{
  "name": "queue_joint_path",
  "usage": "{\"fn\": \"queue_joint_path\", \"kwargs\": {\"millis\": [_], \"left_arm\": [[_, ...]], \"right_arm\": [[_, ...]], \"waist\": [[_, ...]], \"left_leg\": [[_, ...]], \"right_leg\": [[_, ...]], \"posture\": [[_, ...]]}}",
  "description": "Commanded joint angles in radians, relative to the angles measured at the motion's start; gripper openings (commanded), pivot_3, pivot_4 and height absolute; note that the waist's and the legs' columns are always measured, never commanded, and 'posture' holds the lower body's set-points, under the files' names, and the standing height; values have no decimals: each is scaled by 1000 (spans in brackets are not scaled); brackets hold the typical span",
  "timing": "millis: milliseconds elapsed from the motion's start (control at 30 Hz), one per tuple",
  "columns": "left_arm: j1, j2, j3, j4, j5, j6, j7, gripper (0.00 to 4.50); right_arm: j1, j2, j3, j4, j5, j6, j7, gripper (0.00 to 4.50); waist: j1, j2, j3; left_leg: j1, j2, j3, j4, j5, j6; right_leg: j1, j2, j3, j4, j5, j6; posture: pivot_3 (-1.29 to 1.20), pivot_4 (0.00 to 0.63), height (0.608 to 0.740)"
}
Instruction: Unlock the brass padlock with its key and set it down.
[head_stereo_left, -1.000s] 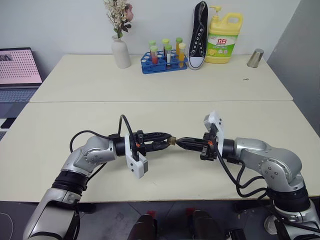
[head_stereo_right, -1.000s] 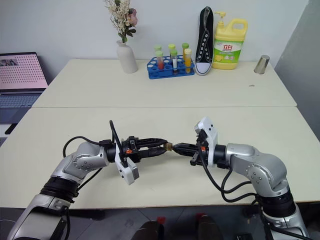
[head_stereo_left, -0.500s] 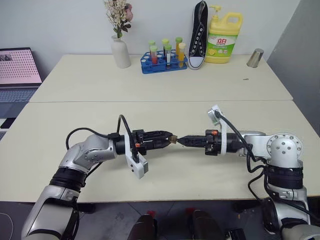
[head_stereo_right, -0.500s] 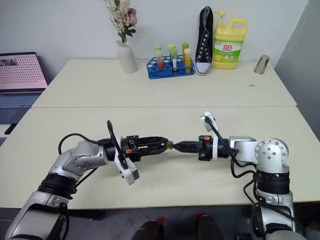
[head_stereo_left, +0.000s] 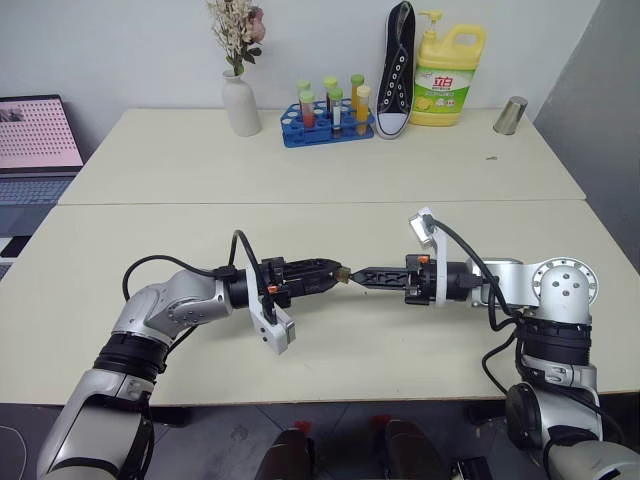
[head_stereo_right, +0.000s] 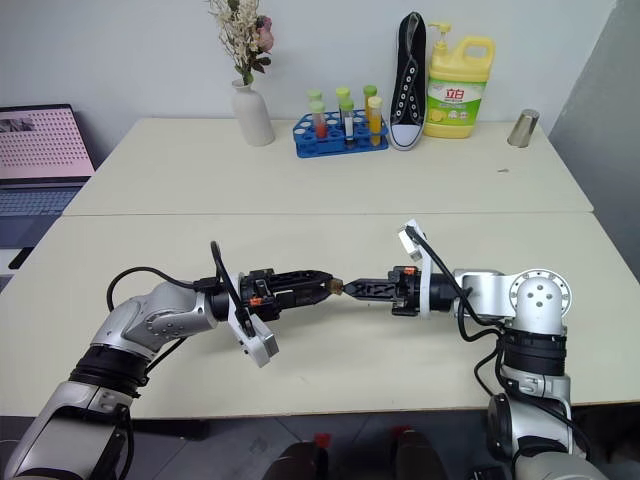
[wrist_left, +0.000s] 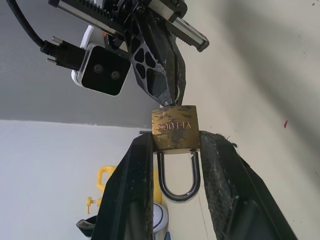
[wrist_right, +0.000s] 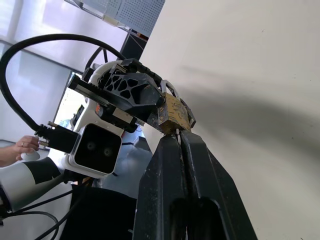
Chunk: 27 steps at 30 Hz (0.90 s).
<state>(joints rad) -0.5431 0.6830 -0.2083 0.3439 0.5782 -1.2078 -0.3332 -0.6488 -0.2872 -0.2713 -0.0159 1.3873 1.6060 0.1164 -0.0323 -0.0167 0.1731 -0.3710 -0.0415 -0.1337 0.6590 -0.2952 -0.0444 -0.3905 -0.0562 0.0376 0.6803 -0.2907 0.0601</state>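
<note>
The shackle points back between my left gripper's fingers, so next my right gripper leaves the key and takes the padlock's body (wrist_left: 175, 128), freeing the shackle to open.
The brass padlock (wrist_left: 175, 128) hangs in the air above the front table, its gold body clamped between my left gripper's (head_stereo_left: 333, 275) two fingers (wrist_left: 134, 185). Its silvery shackle (wrist_left: 178, 191) points back between those fingers, and both legs look seated in the body. My right gripper (head_stereo_left: 357, 276) comes in level from the opposite side, and its shut tips meet the padlock's keyhole face (wrist_right: 175, 114). The key is almost wholly hidden inside those tips. The two grippers point at each other, tip to tip.
On the far table stand a white vase (head_stereo_left: 240, 104), a blue tube rack (head_stereo_left: 328, 127), a black shoe (head_stereo_left: 397, 70), a yellow detergent bottle (head_stereo_left: 448, 75) and a metal cup (head_stereo_left: 511, 116). A laptop (head_stereo_left: 35, 135) sits at the left. A person's hand (wrist_right: 21, 149) is in the right wrist view.
My right wrist has rolled about its own pointing line, and that arm's elbow has swung inward, to the left, with the tips staying at the padlock. The left gripper has kept the padlock in place.
</note>
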Motion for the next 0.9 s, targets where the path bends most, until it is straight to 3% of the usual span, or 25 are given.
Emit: {"fn": "queue_joint_path", "kwargs": {"millis": [33,233,333,433,633,700,767,900], "left_arm": [[-7,6,-16,-10,17,-4,15,958],[-6,9,-21,-3,14,6,25,958],[-4,9,-21,-6,8,13,25,958],[-3,10,-22,-6,3,22,27,958],[-1,10,-26,-10,-16,39,29,958],[2,10,-27,-16,-22,44,28,958],[3,5,-32,-19,-42,50,24,958],[-2,-1,-51,-17,-86,62,7,958]], "right_arm": [[-25,9,10,-15,102,-10,-16,0],[-18,-18,47,-61,95,-44,-11,0],[1,-65,95,-146,38,-78,70,578],[18,-105,130,-195,-17,-129,134,1644],[94,-389,344,-366,-395,-469,510,3814],[129,-437,379,-393,-482,-581,592,4494],[165,-413,375,-414,-553,-686,584,4500],[194,-313,357,-421,-573,-720,523,4500]], "waist": [[0,0,0],[0,0,0],[0,0,0],[0,0,0],[1,1,0],[1,0,0],[0,0,0],[-7,0,0]], "left_leg": [[0,0,0,0,0,0],[0,0,0,0,0,0],[0,0,0,0,0,0],[-1,0,0,0,0,0],[-5,-1,-1,1,0,0],[-8,-1,-1,2,0,0],[-10,-1,-1,2,0,0],[-12,1,1,2,0,0]], "right_leg": [[0,0,0,0,0,0],[0,0,0,0,0,0],[0,0,0,0,0,0],[-1,0,0,0,0,0],[-4,0,-1,-1,0,0],[-7,0,-2,-1,0,0],[-9,0,-2,0,0,0],[-14,1,0,2,0,0]], "posture": [[0,150,740],[0,150,740],[0,150,740],[0,150,740],[0,150,740],[0,150,740],[0,150,740],[0,150,740]]}}
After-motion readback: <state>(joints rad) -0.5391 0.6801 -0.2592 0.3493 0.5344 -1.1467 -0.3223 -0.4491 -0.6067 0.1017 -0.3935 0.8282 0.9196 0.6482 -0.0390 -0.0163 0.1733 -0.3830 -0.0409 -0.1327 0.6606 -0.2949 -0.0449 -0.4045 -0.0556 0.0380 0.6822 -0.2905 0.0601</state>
